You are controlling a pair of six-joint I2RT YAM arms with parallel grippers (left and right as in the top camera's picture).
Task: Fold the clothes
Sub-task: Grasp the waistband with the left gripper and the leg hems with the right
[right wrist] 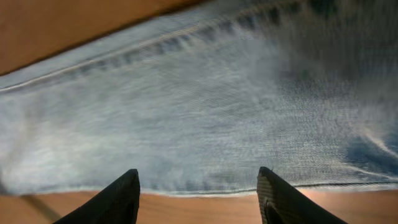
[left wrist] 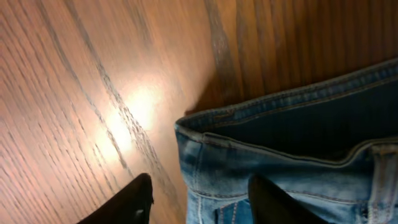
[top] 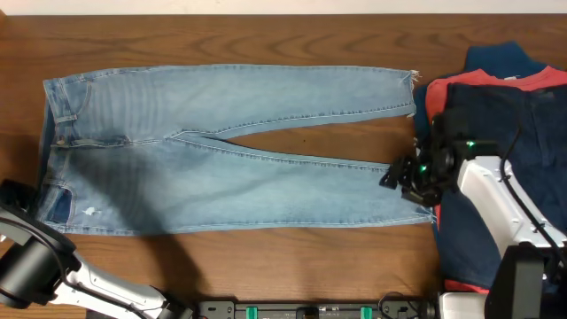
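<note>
The light-blue jeans have a frayed hem, and just short of it my right gripper will next close on the near leg's outer edge [top: 406,223] [right wrist: 320,186].
The light-blue jeans [top: 221,168] lie flat across the wooden table, waistband at the left, both legs running right to frayed hems. My left gripper [left wrist: 199,199] is open at the waistband's near left corner; the corner [left wrist: 205,162] lies between its fingers. In the overhead view the left arm [top: 27,257] sits at the near left, its fingers hard to make out. My right gripper [top: 399,175] is open at the hem end of the near leg. In the right wrist view its fingers [right wrist: 198,196] straddle the leg's edge [right wrist: 199,124] just above the wood.
A pile of dark navy garments [top: 523,133] over a red-orange shirt [top: 496,80] lies at the right, under my right arm. Bare wood [top: 266,35] runs along the far side and the near edge. A black bar [top: 319,310] sits at the near edge.
</note>
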